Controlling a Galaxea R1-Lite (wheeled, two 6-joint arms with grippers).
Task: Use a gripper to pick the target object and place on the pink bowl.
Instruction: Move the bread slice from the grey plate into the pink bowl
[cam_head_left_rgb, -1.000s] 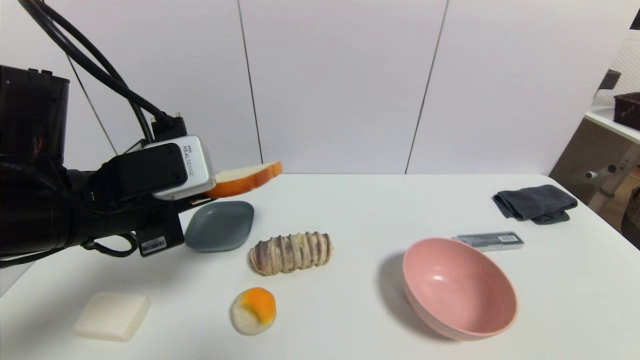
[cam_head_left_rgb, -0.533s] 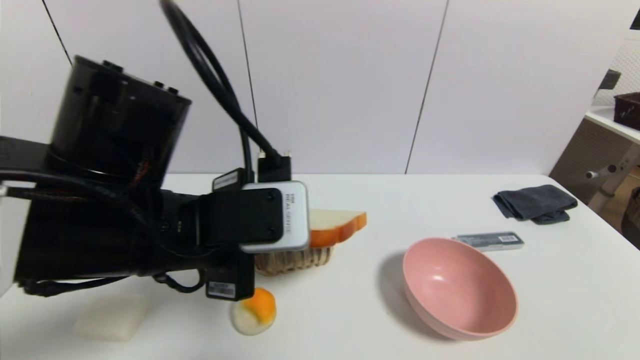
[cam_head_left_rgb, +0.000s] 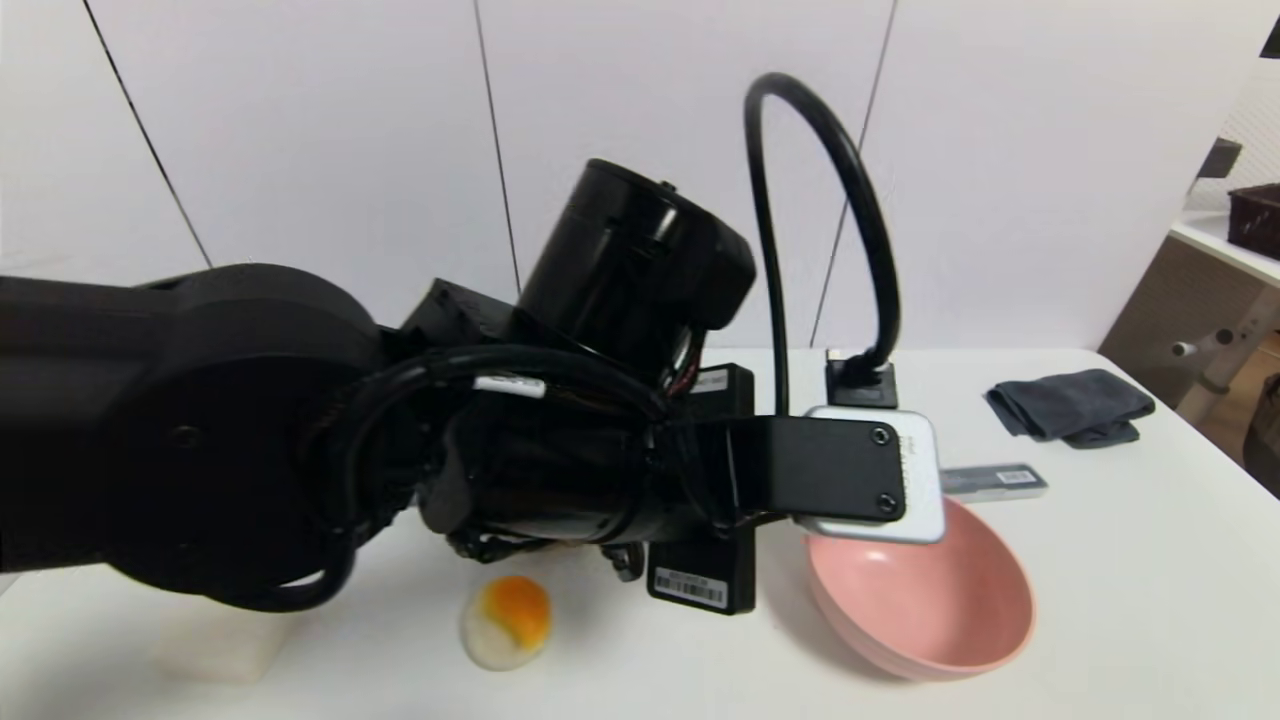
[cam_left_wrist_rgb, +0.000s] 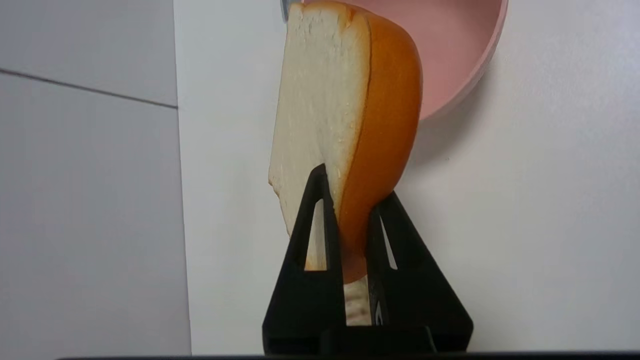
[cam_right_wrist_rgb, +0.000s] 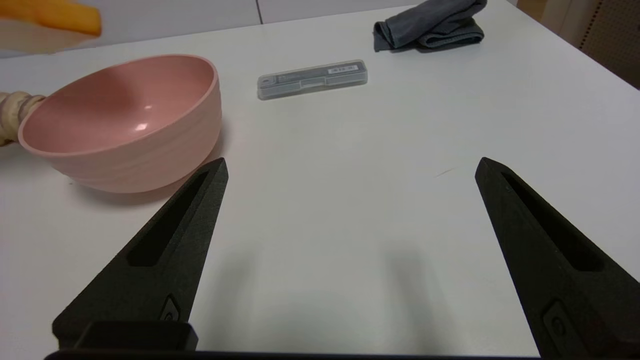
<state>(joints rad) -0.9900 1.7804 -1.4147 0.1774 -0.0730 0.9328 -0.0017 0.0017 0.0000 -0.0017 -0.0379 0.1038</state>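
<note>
The robot's left gripper will set the toast slice down across the hollow of the pink bowl (cam_head_left_rgb: 921, 588) (cam_left_wrist_rgb: 429, 36).
The toast slice (cam_left_wrist_rgb: 345, 100), creamy face and orange-brown crust, is held on edge in my left gripper (cam_left_wrist_rgb: 356, 182), which is shut on its lower end. Beyond the slice lies the pink bowl (cam_left_wrist_rgb: 450, 45), with the toast's far end over its rim. In the head view the left arm's camera block (cam_head_left_rgb: 880, 480) sits at the left rim of the pink bowl (cam_head_left_rgb: 950, 610) and hides the toast and fingers. The right wrist view shows the toast (cam_right_wrist_rgb: 60, 15) above and behind the bowl (cam_right_wrist_rgb: 125, 115). My right gripper (cam_right_wrist_rgb: 352, 162) is open over bare table, to the bowl's right.
An orange-and-white ball (cam_head_left_rgb: 507, 620) and a white block (cam_head_left_rgb: 215, 650) lie near the front edge. A clear case (cam_head_left_rgb: 995, 480) and a grey cloth (cam_head_left_rgb: 1070, 405) lie behind the bowl. The striped bread roll (cam_right_wrist_rgb: 12, 112) sits just left of the bowl.
My left arm has swung right across the table with the toast, from above the grey plate to the bowl's left rim. It now hides the plate and the roll in the head view.
</note>
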